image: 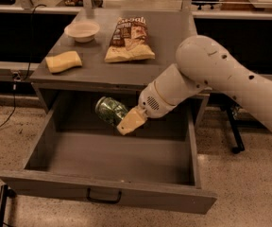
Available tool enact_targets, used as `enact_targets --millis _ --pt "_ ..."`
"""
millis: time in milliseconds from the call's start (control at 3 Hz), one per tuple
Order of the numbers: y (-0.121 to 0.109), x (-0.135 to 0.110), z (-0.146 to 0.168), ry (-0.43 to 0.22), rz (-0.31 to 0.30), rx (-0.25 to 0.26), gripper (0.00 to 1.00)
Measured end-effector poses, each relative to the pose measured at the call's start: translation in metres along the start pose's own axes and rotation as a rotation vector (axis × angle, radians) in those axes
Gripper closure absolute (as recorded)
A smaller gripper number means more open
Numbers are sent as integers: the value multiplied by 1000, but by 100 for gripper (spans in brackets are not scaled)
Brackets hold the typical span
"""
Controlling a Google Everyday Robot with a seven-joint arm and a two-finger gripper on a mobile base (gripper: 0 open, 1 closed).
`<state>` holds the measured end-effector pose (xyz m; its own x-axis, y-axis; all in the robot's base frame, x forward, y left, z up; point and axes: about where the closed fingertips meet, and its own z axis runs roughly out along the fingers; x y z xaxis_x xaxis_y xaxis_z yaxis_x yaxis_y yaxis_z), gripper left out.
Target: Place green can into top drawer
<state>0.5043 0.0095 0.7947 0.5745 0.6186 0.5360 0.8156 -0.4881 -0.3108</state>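
Observation:
I need to open my gripper and let go of the green can near the middle of the open top drawer's grey bottom [108, 142].
The green can [110, 110] is held tilted in my gripper [122, 122], whose tan fingers [131, 121] are shut on its right side. The can hangs inside the open top drawer [41, 141], above the back part of its grey floor. The drawer is pulled far out, with a small dark handle [104, 197] at the centre of its front panel. My white arm [211, 74] reaches in from the right, across the table's front edge.
On the grey table top [93, 70] above the drawer lie a chip bag [129, 39], a white bowl [82, 30] and a yellow sponge [63, 61]. A black table leg [233, 126] stands at the right on the speckled floor.

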Motion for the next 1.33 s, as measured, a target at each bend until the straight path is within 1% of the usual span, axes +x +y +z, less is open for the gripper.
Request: enact_targets --millis 333,667,1000,1333 --pt "7 -4 25 -8 -50 -25 100" --pt "33 -25 73 -23 -158 -141 100" --pt "50 -39 98 -30 -212 -197 100" --pt "58 -47 112 -21 -244 -162 100"
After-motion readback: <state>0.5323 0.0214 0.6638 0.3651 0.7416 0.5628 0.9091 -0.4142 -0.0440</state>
